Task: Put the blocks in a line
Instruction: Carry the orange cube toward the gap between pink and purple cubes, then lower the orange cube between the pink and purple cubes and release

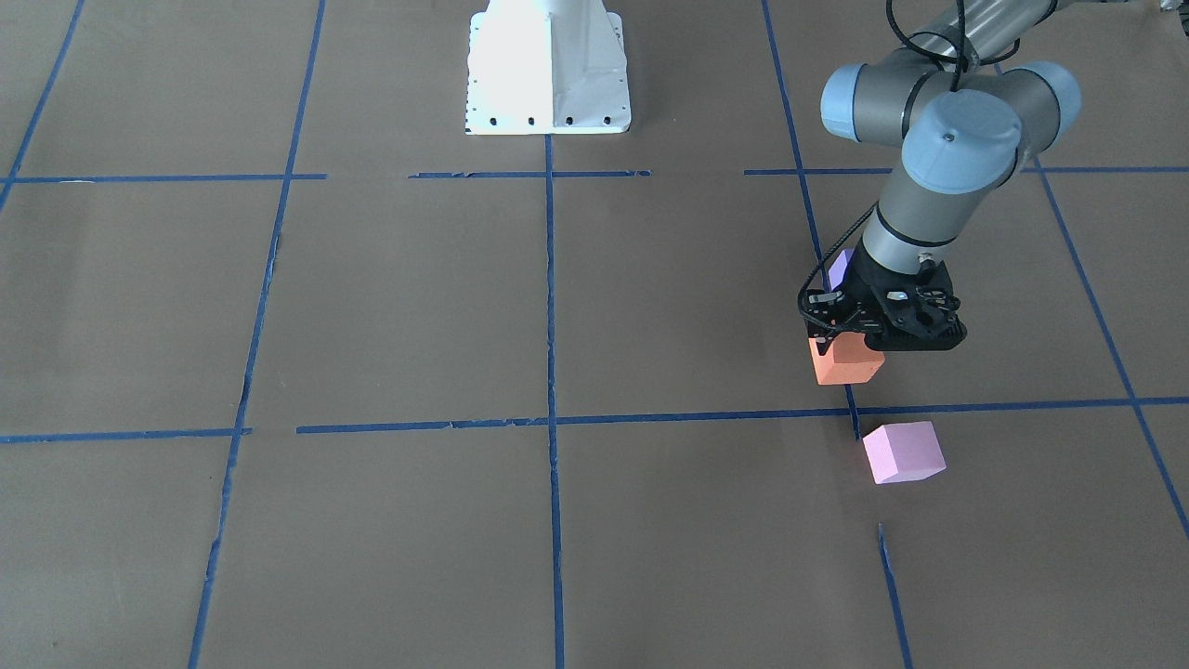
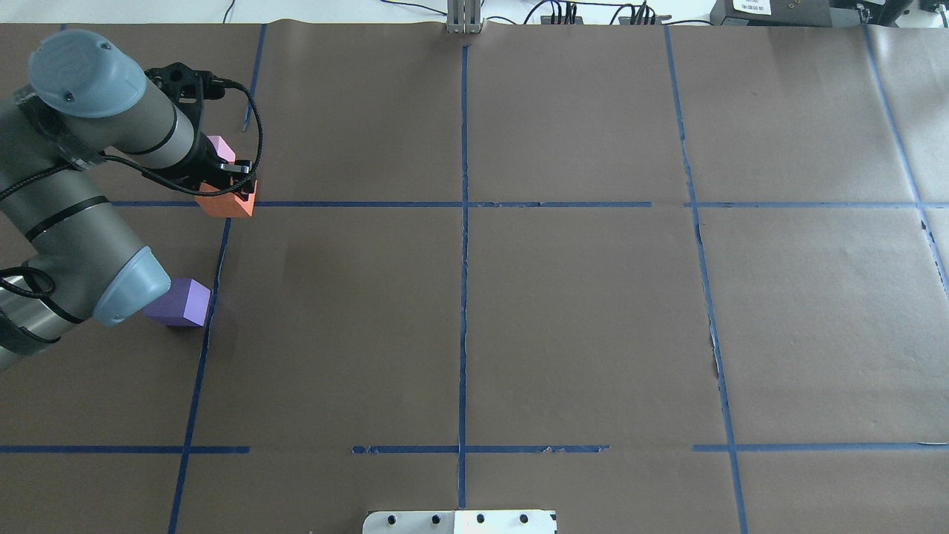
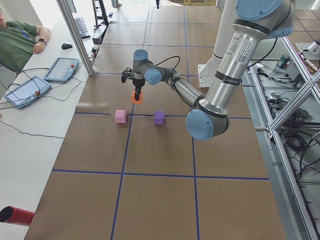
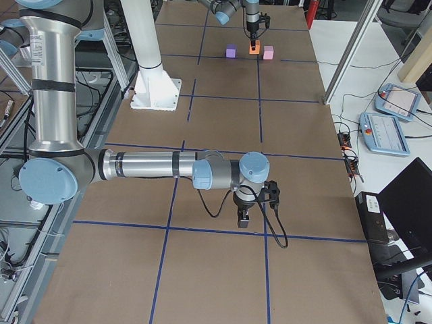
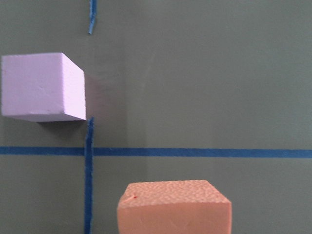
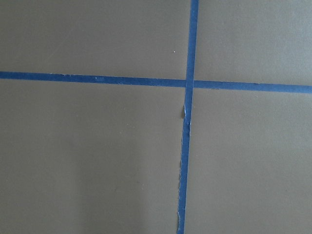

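Observation:
My left gripper has a spot to place the orange block. It will let go of it between the violet-purple block and the light pink block (image 1: pixel 876 347) (image 5: pixel 51 208).
My left gripper (image 1: pixel 841 333) is shut on the orange block (image 1: pixel 845 360) and holds it clear above the brown paper. The orange block also shows at the bottom of the left wrist view (image 5: pixel 174 207). The light pink block (image 1: pixel 903 452) lies on the paper just past it, on the operators' side, also in the left wrist view (image 5: pixel 41 87). The violet-purple block (image 2: pixel 182 302) lies nearer the robot, partly hidden by the arm. My right gripper (image 4: pixel 244 217) hangs over the paper far from the blocks; I cannot tell if it is open or shut.
Blue tape lines (image 2: pixel 463 204) form a grid on the brown paper. The white robot base (image 1: pixel 548 70) stands at the middle of the table's edge. An operator (image 3: pixel 17 40) sits beyond the table, with tablets (image 3: pixel 61 69) beside the paper.

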### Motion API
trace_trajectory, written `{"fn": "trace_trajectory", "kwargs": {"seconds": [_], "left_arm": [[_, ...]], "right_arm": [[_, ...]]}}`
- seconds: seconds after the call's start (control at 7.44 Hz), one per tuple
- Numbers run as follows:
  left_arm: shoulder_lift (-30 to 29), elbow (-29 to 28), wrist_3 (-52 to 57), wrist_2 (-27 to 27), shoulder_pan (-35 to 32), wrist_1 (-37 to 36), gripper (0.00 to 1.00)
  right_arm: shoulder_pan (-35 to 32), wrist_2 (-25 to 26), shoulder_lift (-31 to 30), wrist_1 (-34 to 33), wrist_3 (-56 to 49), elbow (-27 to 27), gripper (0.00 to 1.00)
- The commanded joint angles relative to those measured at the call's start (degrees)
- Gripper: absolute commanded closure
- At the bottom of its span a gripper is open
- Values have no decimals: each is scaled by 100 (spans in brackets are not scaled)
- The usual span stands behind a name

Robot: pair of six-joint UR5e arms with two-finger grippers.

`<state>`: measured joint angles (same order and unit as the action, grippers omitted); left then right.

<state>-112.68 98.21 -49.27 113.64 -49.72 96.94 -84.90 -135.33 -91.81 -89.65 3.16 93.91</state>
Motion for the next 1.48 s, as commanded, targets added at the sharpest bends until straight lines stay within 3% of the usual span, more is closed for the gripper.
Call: {"fn": "trace_trajectory", "kwargs": {"seconds": [0.0,0.13,0.94,1.08,1.21,1.34], "left_arm": [[411,-153,312,0,-99,445,100],[605,-153,260,9,-99,779,100],[642,-539,251,352,-37,791,100],[642,-531,259,352,-37,774,98],[634,-540,286,474,-37,774,89],[634,-540,303,823,-37,765,87]], "right_arm": [[0,6,-4,0,0,4,0],[0,-2,5,0,0,4,0],[0,7,-4,0,0,-5,0],[0,7,-4,0,0,4,0],[0,7,-4,0,0,4,0],[0,7,5,0,0,-5,0]]}}
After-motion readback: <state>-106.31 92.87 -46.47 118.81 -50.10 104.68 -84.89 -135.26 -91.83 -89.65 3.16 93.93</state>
